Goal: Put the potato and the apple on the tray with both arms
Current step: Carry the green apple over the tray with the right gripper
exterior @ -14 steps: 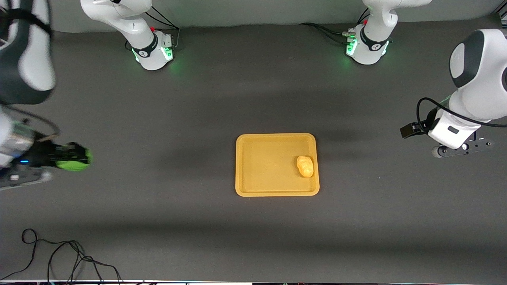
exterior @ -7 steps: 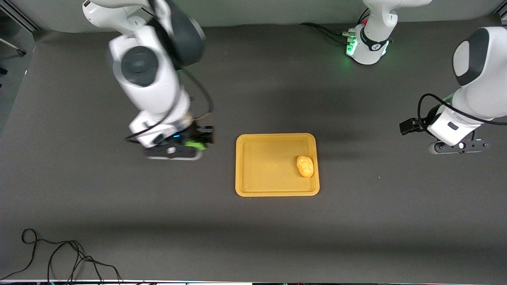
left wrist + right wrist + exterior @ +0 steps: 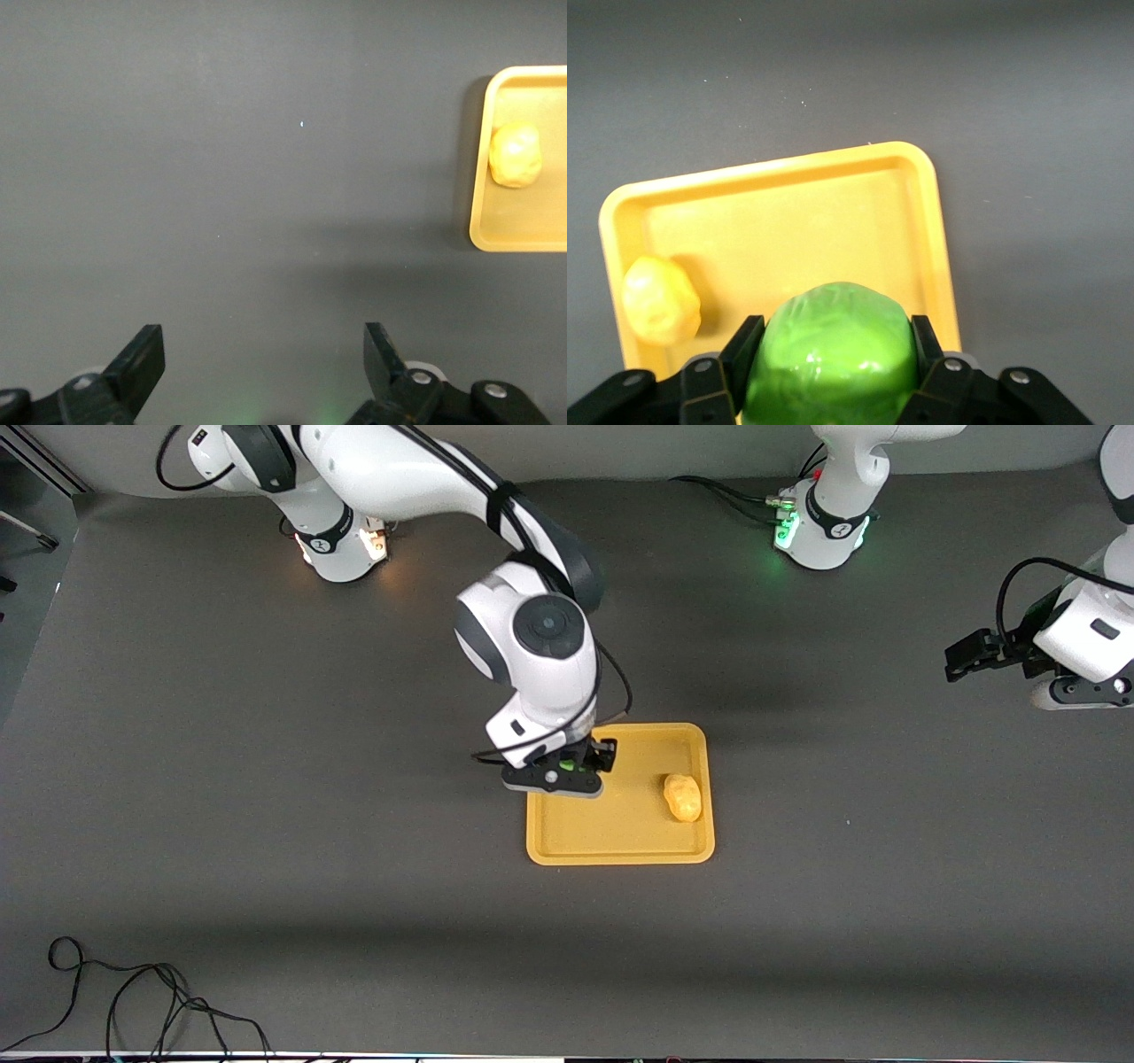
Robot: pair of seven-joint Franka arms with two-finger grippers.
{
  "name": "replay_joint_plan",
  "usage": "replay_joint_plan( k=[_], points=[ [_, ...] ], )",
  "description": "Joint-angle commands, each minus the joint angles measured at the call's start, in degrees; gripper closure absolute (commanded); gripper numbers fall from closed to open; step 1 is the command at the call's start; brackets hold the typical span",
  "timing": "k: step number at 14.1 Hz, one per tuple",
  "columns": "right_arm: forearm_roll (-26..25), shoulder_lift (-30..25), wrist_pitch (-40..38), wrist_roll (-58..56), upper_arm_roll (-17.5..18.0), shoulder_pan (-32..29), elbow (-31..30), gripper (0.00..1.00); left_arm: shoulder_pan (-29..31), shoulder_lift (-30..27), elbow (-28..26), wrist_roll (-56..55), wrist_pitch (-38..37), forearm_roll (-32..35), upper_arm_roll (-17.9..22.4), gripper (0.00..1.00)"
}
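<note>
I need to use my right gripper to set the green apple down on the bare middle of the tray (image 3: 613, 794) (image 3: 787, 297), next to the potato.
The yellow-orange tray (image 3: 620, 841) lies in the middle of the table. The yellow-tan potato (image 3: 682, 796) lies in the tray at the end toward the left arm; it also shows in the right wrist view (image 3: 660, 300) and the left wrist view (image 3: 515, 155). My right gripper (image 3: 576, 766) is over the tray's end toward the right arm, shut on the green apple (image 3: 833, 350), which peeks out as a green patch (image 3: 567, 764) under the hand. My left gripper (image 3: 264, 367) is open and empty, over bare table at the left arm's end (image 3: 974, 657).
A black cable (image 3: 133, 1001) lies looped on the table near the front edge at the right arm's end. The tray (image 3: 797, 230) floor between the potato and the apple is bare. The tray's corner shows in the left wrist view (image 3: 523, 221).
My right arm has swept from the right arm's end of the table to over the tray with the apple in its gripper. My left arm has drawn back toward its base.
</note>
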Motion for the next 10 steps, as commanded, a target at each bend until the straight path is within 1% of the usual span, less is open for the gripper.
replay_joint_plan(
  k=[1, 3, 5, 10],
  points=[
    [-0.82, 6.37, 5.02, 4.17, 0.19, 1.23, 3.72, 0.46, -0.64, 1.77, 2.50, 2.48, -1.63, -1.94, 0.86, 0.00],
    [-0.82, 9.80, 9.77, 4.09, 0.28, 1.41, 3.80, 0.46, -0.55, 1.94, 2.42, 3.18, -1.63, -2.56, 0.95, 0.00],
    [-1.00, 12.26, 12.59, 4.08, 0.37, 2.20, 3.89, 0.46, -0.73, 2.21, 2.24, 3.09, -1.46, -2.47, 0.95, 0.00],
    [-1.00, 15.26, 16.73, 4.08, 0.37, 3.26, 4.07, 0.46, -0.90, 3.35, 2.24, 3.18, -1.10, -1.68, 0.95, 0.00]
  ],
)
